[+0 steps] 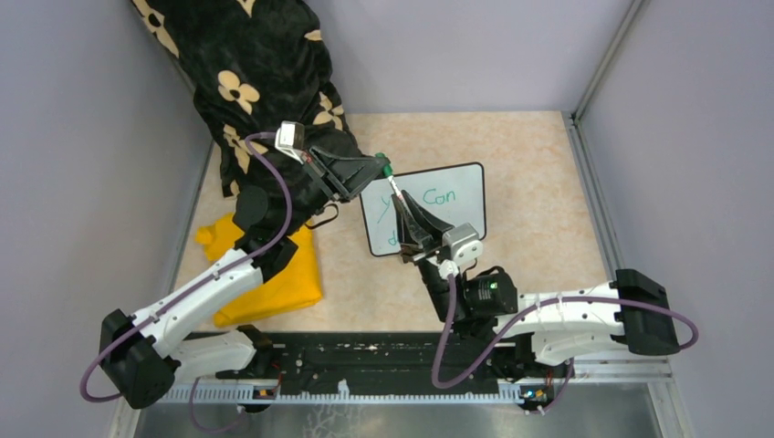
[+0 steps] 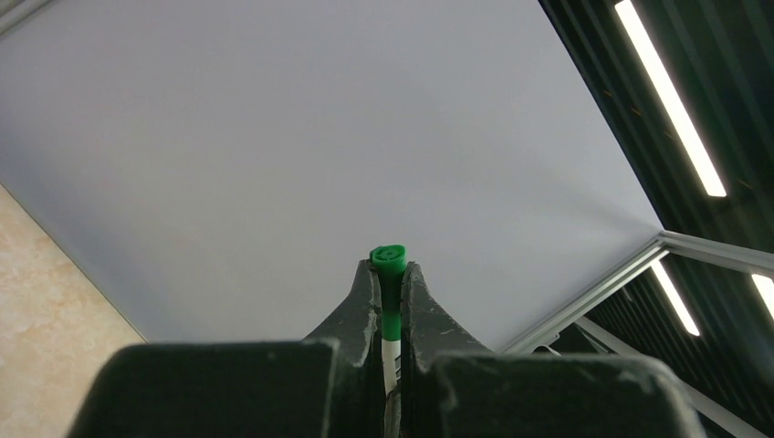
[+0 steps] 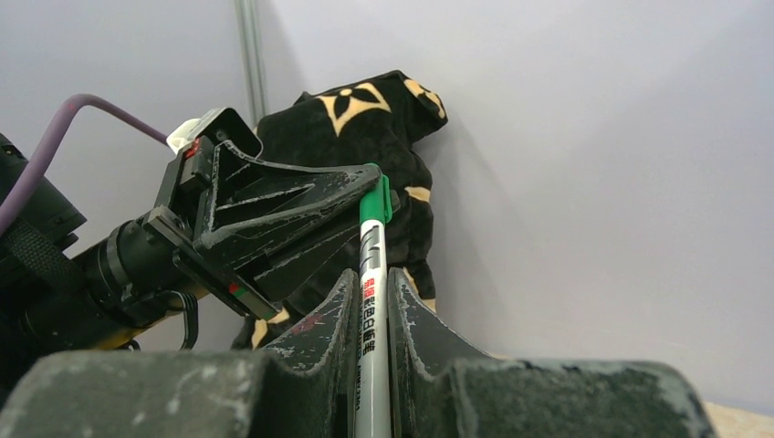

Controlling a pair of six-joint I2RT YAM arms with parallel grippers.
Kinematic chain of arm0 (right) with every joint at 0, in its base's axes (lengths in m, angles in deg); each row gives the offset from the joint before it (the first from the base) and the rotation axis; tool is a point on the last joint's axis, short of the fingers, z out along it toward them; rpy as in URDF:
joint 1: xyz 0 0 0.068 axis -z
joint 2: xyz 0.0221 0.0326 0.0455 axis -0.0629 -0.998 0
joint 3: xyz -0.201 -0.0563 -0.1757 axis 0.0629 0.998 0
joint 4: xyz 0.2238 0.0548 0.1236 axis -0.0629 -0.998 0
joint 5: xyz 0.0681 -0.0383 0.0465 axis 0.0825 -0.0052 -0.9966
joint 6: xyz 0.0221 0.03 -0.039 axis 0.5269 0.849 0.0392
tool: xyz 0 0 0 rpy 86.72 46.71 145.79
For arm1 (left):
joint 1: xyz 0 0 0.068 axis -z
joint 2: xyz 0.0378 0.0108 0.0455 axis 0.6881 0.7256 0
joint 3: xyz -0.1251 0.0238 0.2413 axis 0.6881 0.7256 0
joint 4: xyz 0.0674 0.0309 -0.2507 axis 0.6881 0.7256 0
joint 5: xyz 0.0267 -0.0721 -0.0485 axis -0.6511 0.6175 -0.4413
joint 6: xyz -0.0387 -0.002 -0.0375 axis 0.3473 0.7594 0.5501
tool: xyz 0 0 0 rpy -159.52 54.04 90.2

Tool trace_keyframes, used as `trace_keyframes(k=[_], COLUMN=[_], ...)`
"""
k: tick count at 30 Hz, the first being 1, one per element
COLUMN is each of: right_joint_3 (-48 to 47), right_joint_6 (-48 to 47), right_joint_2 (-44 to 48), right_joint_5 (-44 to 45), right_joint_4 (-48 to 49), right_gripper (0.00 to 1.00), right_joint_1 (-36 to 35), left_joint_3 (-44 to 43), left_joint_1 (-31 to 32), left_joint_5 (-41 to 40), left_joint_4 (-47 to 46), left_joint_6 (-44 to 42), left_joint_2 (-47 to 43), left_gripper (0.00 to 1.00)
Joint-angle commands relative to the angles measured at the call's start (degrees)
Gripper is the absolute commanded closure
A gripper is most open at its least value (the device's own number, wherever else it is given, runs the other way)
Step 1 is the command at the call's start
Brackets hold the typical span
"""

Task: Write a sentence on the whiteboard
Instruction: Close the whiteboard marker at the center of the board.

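Left gripper pinches green cap high; it should open, lower, take marker at the cap's lower edge point(image 3: 372, 217).
The whiteboard point(image 1: 461, 187) lies flat on the table at centre right. Green writing point(image 1: 441, 194) on it reads "Can"; the rest of the sentence is mostly hidden under my right gripper. A white marker point(image 3: 372, 310) with a green cap point(image 3: 375, 196) stands above the board's left part. My right gripper point(image 3: 371, 278) is shut on the marker's barrel; it also shows in the top view point(image 1: 403, 196). My left gripper point(image 2: 389, 269) is shut on the green cap point(image 2: 388, 258), and it shows in the top view point(image 1: 379, 167) too.
A yellow folded cloth point(image 1: 274, 283) lies on the table left of the board, under my left arm. A black cloth with cream flowers point(image 1: 256, 73) hangs in the back left corner. Grey walls close in the table on three sides.
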Motion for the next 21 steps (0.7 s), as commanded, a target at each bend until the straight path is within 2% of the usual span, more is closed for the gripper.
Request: trace_keyframes(k=[1, 19, 21], right_joint_3=[-3.1, -5.74, -5.76], right_joint_6=[-0.62, -3.84, -3.88], right_joint_2=[-0.92, -2.12, -2.16], right_joint_5=[-2.43, -3.01, -3.04], right_joint_4=[2.6, 3.93, 3.94], right_gripper=[1.0, 1.0, 1.0], right_joint_1=[0.18, 0.21, 0.15], left_joint_3=[2.38, 3.59, 3.91], left_joint_1=[4.54, 10.07, 10.07], left_joint_5=[8.95, 6.52, 6.2], left_joint_4=[3.58, 9.03, 9.05], left_joint_6=[-2.68, -7.79, -7.91], left_joint_2=[1.02, 1.09, 0.67], left_gripper=[1.0, 1.0, 0.98])
